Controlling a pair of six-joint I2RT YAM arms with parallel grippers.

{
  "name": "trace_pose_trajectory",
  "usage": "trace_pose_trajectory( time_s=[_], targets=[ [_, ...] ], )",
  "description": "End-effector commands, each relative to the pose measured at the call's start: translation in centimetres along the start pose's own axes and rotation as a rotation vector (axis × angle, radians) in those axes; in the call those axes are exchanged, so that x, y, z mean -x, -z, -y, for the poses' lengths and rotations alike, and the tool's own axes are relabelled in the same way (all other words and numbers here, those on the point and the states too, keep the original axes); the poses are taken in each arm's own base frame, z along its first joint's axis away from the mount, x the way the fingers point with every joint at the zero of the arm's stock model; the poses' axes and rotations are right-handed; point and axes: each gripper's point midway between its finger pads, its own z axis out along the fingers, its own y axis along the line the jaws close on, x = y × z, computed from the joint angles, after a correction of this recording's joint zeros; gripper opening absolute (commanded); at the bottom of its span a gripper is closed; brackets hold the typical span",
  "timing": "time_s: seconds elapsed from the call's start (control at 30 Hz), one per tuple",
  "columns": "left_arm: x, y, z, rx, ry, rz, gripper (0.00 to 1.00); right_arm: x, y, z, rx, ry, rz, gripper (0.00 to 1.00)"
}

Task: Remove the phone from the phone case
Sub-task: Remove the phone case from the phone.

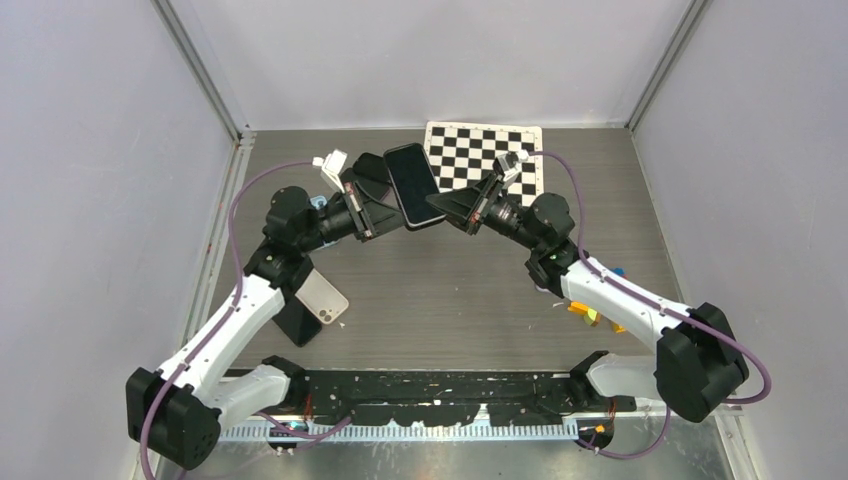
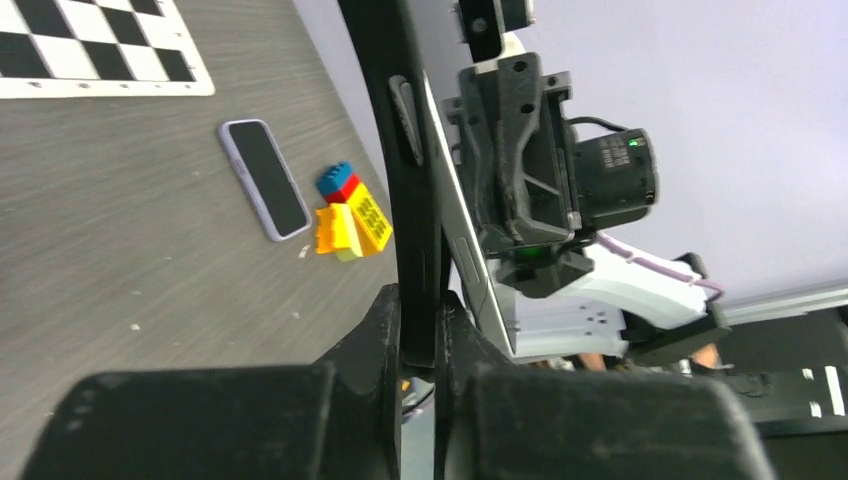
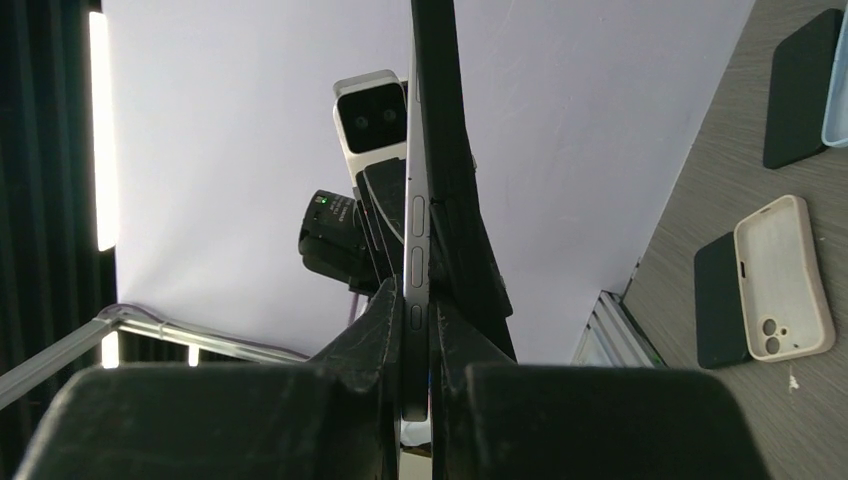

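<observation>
My right gripper should release the black phone, now in the air over the table's middle, on the bare table (image 1: 402, 256) between the checkerboard sheet and the beige case.
The black phone (image 1: 412, 185) hangs in the air over the middle of the table, between both arms. My right gripper (image 1: 437, 208) is shut on its lower right edge; in the right wrist view the phone's grey edge with its buttons (image 3: 415, 250) stands pinched between the jaws of my right gripper (image 3: 420, 330). My left gripper (image 1: 385, 200) is shut on the black phone case (image 1: 373, 168), which stands off the phone's left side. In the left wrist view the phone case's edge (image 2: 410, 190) sits in my left gripper (image 2: 437, 330), with the phone's edge (image 2: 468, 255) angled away beside it.
A checkerboard sheet (image 1: 485, 155) lies at the back. A beige case (image 1: 322, 297) rests on a black one (image 1: 298, 322) by the left arm. Toy bricks (image 1: 590, 312) sit under the right arm, next to a lavender-cased phone (image 2: 265, 178). More cases (image 3: 800, 90) lie further left.
</observation>
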Motion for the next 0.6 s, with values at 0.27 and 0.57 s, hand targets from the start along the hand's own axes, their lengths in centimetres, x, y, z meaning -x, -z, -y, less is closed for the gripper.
trace_pose_trajectory(
  time_s=[0.27,0.57],
  targets=[
    [3.7,4.4,-7.6,0.555,-0.264,0.139,0.00,-3.5,1.4,-4.9,0.107,0.225,-0.163,0.00],
    [4.6,6.6,-10.1,0.723,-0.337,0.164,0.00,-4.5,1.8,-4.2,0.082,0.206,-0.227,0.01]
  ],
)
